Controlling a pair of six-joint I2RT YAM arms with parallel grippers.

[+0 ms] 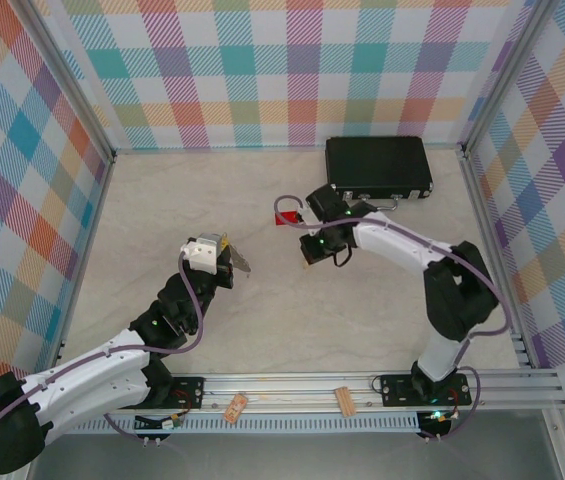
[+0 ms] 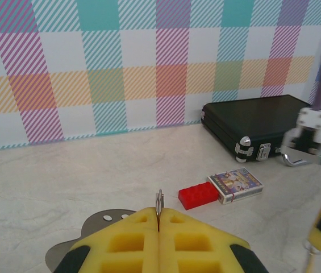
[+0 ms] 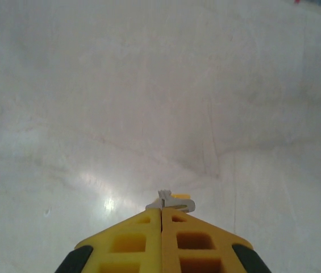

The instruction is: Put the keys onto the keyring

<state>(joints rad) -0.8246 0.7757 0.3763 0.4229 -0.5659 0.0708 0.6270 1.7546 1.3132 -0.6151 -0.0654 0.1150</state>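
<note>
My right gripper is to let go of the keys on the bare tabletop [image 1: 326, 287] between the red brick and the front rail.
My left gripper [image 2: 159, 219] is shut on the keyring [image 2: 159, 202], a thin grey metal loop that I see edge-on, sticking up between the yellow fingertips. In the top view the keyring [image 1: 241, 260] juts out to the right of the left gripper [image 1: 226, 255], above the table's middle. My right gripper [image 3: 161, 211] is shut on the keys [image 3: 174, 202]: one tiny key, silver with a tan-yellow part, poking out past the fingertips just above the pale tabletop. The right gripper [image 1: 310, 252] hangs a short way to the right of the keyring, apart from it.
A black case [image 1: 378, 166] with a silver handle lies at the back right. A red brick [image 2: 198, 194] and a small picture box [image 2: 238, 183] lie in front of it. Two tan wooden blocks [image 1: 236, 407] rest on the front rail. Checked walls enclose the table [image 1: 162, 200].
</note>
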